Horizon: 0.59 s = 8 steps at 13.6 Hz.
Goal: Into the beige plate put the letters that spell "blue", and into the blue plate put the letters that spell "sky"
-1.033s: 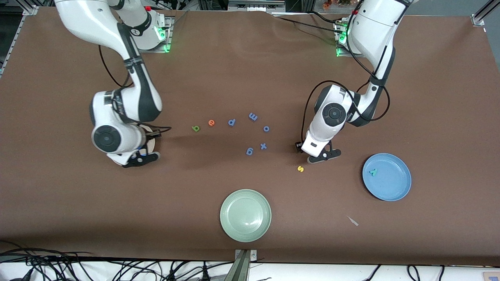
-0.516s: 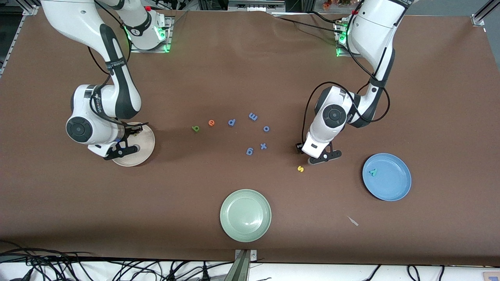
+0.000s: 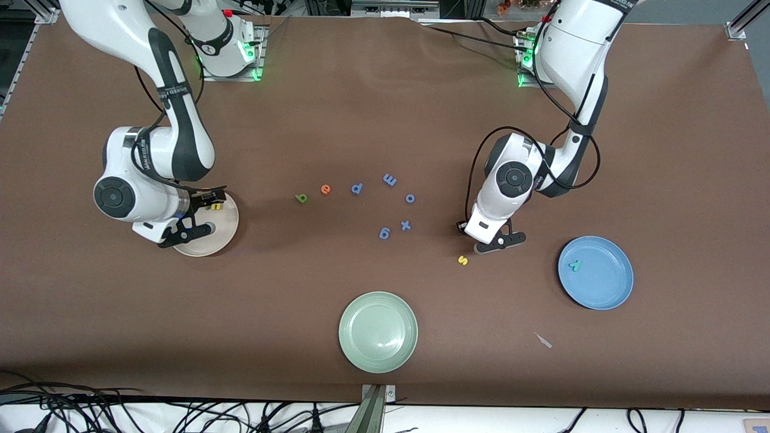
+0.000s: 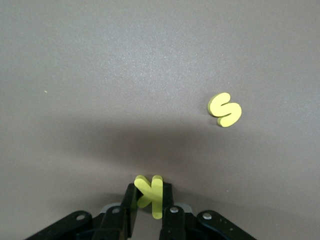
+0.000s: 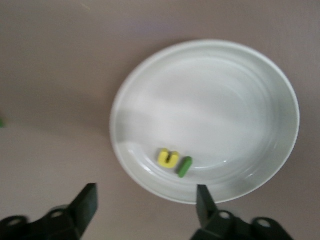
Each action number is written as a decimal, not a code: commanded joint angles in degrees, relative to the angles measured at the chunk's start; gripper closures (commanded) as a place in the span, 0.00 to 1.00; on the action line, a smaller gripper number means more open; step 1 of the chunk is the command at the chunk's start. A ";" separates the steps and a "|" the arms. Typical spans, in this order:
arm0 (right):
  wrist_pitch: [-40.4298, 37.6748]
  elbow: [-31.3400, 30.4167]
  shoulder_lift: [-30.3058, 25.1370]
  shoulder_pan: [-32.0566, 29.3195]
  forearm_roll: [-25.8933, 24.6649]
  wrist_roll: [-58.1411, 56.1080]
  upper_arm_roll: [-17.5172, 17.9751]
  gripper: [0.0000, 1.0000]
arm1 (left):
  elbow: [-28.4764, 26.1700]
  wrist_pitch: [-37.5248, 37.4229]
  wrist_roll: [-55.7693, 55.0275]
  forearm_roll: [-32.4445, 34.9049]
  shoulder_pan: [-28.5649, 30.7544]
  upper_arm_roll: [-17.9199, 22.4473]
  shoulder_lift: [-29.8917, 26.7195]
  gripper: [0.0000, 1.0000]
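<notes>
I will release the yellow "k" with my left gripper between the teal "y" and the blue plate's nearby rim (image 3: 571, 260).
The beige plate (image 3: 219, 234) (image 5: 215, 100) holds the yellow "u" (image 3: 215, 206) (image 5: 168, 157) and the thin green "l" (image 5: 184, 167). My right gripper (image 3: 191, 230) (image 5: 146, 202) hangs open and empty over that plate's edge. The green "b" (image 3: 301, 198) and orange "e" (image 3: 325, 189) lie on the table mid-way. My left gripper (image 3: 499, 240) (image 4: 150, 192) is shut on the yellow "k" (image 4: 151, 192), low over the table next to the yellow "s" (image 3: 462, 260) (image 4: 225, 109). The blue plate (image 3: 607, 288) holds the teal "y" (image 3: 575, 264).
All-blue letters lie in the middle: "p" (image 3: 357, 189), "m" (image 3: 390, 179), "o" (image 3: 410, 198), "x" (image 3: 406, 225), "g" (image 3: 384, 233). A pale green plate (image 3: 378, 332) sits nearest the front camera. A small scrap (image 3: 543, 340) lies close to the blue plate.
My right arm shifted toward its own end of the table, uncovering the beige plate, and its gripper opened; the "u" now lies in the plate. My left gripper closed on the "k".
</notes>
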 commanded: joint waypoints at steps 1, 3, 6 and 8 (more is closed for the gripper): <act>-3.61 3.74 -0.81 3.47 0.91 4.83 1.02 0.00 | 0.12 -1.14 3.30 2.36 2.23 0.42 -2.29 1.00; -3.69 3.83 -2.12 5.50 1.26 7.13 1.11 0.00 | 0.21 -3.94 12.93 2.36 7.32 0.33 -5.28 1.00; -5.87 3.13 -6.24 5.77 5.13 6.97 2.25 0.00 | -1.02 -4.74 23.59 2.28 13.47 0.42 -7.57 1.00; -8.34 3.66 -8.96 5.77 8.11 6.09 2.95 0.00 | -1.02 -4.74 31.75 2.28 17.17 0.68 -7.49 1.00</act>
